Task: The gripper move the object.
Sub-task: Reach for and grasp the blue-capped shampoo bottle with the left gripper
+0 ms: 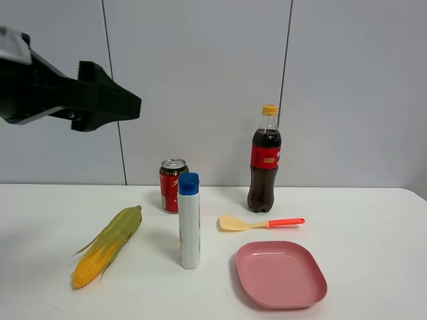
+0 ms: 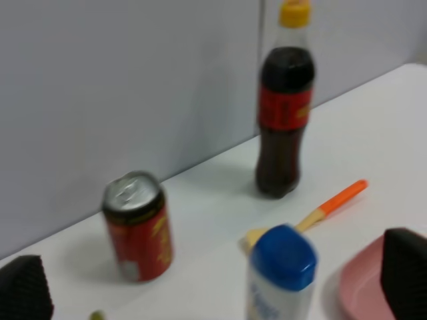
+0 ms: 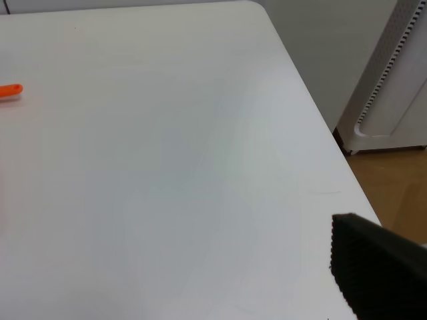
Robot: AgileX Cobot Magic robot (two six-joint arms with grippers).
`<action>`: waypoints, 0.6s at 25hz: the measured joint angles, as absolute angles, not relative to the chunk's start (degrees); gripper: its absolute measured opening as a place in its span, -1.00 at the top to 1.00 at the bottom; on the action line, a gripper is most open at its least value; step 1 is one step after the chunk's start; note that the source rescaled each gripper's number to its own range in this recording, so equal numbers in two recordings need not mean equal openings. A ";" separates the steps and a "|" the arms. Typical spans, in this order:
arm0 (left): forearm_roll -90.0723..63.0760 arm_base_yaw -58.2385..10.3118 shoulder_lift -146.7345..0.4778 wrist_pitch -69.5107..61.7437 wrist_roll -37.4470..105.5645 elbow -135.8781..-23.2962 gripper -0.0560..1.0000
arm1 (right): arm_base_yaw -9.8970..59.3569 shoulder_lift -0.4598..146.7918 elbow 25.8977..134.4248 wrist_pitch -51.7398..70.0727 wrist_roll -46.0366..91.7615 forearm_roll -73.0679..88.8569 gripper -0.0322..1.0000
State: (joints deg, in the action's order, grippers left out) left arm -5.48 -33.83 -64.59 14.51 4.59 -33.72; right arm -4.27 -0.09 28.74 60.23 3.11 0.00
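Note:
Next, I close my left gripper on the middle of the white bottle's body (image 1: 189,217), below its blue cap.
The tall white bottle (image 1: 189,227) with a blue cap stands upright on the white table, near the middle front. It also shows in the left wrist view (image 2: 280,283), where its cap sits between the two black fingertips. My left gripper (image 1: 123,107) hangs high above the table at the upper left, well above and left of the bottle. In the left wrist view, the left gripper (image 2: 212,283) is open and empty. Of my right gripper, only one black finger (image 3: 380,277) shows, over the table's right edge, far from the bottle.
A red can (image 1: 173,185) and a cola bottle (image 1: 265,160) with a yellow cap stand behind the white bottle. A corn cob (image 1: 110,243) lies to its left. A spatula (image 1: 257,223) and a pink plate (image 1: 280,275) lie to its right.

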 joint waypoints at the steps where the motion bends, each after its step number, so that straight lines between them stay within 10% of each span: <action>1: -5.48 -34.65 -65.80 16.78 4.20 -33.40 -1.00 | -4.27 -0.09 28.74 60.23 3.11 0.00 -1.00; 15: -5.89 -39.97 -81.51 37.45 3.72 -26.84 -1.00 | -4.27 -0.09 28.74 60.23 3.11 0.00 -1.00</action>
State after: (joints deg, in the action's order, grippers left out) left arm -5.89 -39.97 -81.51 37.45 3.72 -26.84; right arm -4.27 -0.09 28.74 60.23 3.11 0.00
